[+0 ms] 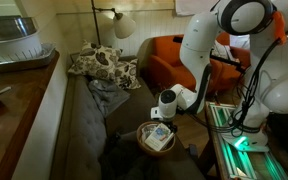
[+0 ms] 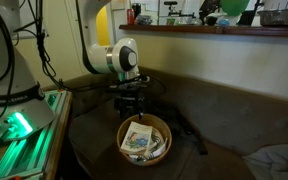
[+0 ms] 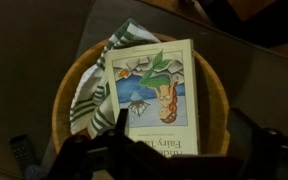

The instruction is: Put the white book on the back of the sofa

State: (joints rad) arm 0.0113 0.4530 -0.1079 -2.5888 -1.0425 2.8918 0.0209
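I will close my gripper on the spine of the white book (image 1: 168,138) (image 3: 195,100), the long edge away from the green-striped cloth in the bowl.
The white book (image 3: 154,90), its cover showing a pale blue-green picture, lies flat in a round wooden bowl (image 3: 69,90) on a green-striped cloth (image 3: 92,100). The book also shows in both exterior views (image 1: 158,138) (image 2: 137,139). My gripper (image 3: 184,140) hangs open and empty just above the bowl (image 1: 167,112) (image 2: 131,107), with its fingers on either side of the book's near edge. The bowl (image 1: 144,142) (image 2: 159,128) sits on the dark sofa seat. The back of the sofa is the grey upholstery below the pale beige wall.
Patterned cushions (image 1: 104,65) and a grey blanket (image 1: 109,95) lie on the sofa. An orange armchair (image 1: 169,55) and a floor lamp (image 1: 119,25) stand behind. A green-lit rack (image 1: 234,135) (image 2: 19,125) stands by the robot's base. A small dark remote (image 3: 22,152) lies beside the bowl.
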